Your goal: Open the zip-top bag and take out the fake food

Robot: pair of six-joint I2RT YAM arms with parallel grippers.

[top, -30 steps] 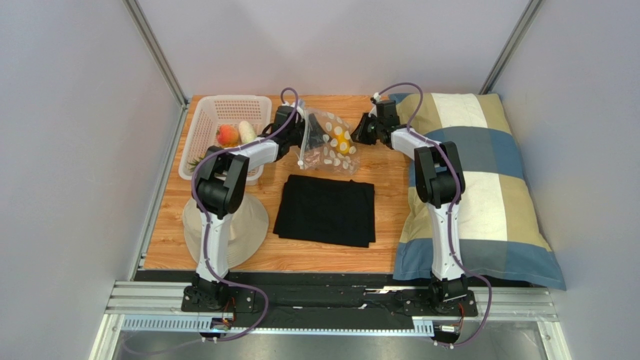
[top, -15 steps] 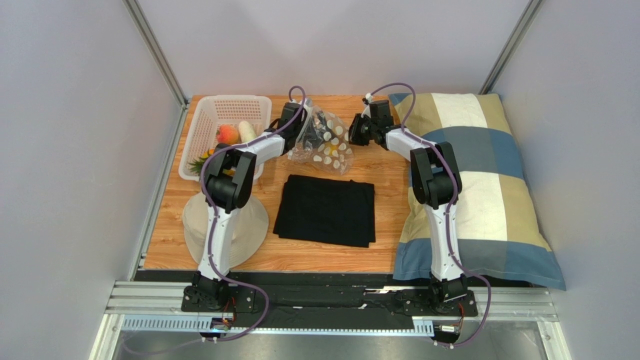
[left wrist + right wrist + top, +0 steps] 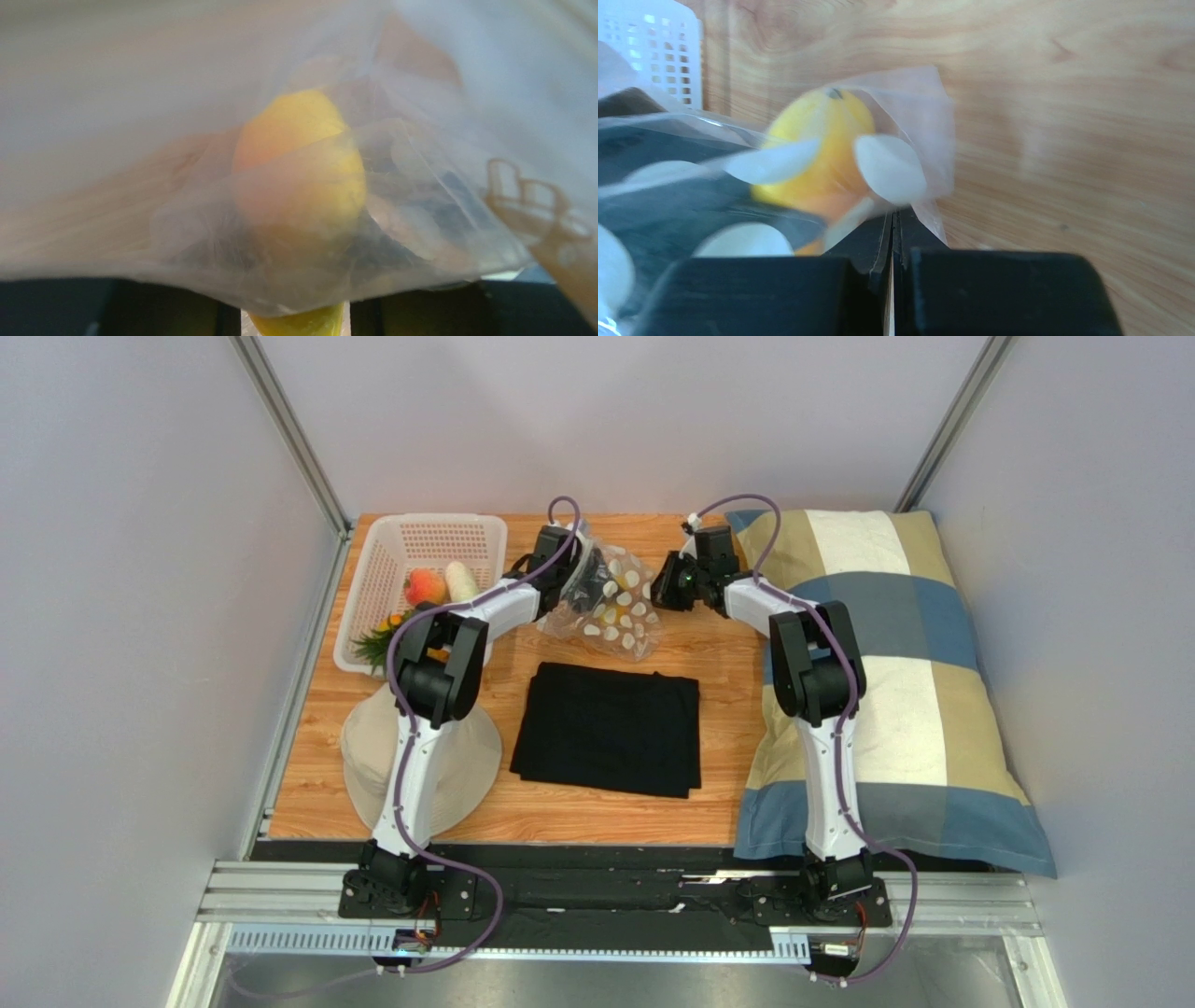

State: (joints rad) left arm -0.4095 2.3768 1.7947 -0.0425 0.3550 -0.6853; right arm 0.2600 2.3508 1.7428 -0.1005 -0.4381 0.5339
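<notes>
The bag is bunched around the fruit. Next, my right gripper grips a corner of the bag's closed end (image 3: 651, 626) before my left gripper pulls the fruit out.
The clear zip-top bag (image 3: 613, 611) with white dots hangs bunched between my two grippers at the back of the table. My left gripper (image 3: 578, 577) reaches into it from the left. In the left wrist view the plastic (image 3: 421, 140) drapes over the lens. A yellow-orange fake fruit (image 3: 302, 168) sits just ahead, and its lower part lies between the fingers of the left gripper (image 3: 295, 318). My right gripper (image 3: 668, 585) is shut on the bag's right edge (image 3: 927, 210), jaws together. The fruit (image 3: 815, 154) shows through the bag there.
A white perforated basket (image 3: 407, 532) at the back left holds a peach (image 3: 421, 588), a white piece and a pineapple. A folded black cloth (image 3: 608, 728) lies mid-table, a beige hat (image 3: 421, 756) to the left, and a checked pillow (image 3: 898, 672) on the right.
My left gripper has pushed further right into the bag. The bag has bunched up and lifted between the grippers. The yellow fruit no longer shows plainly from above.
</notes>
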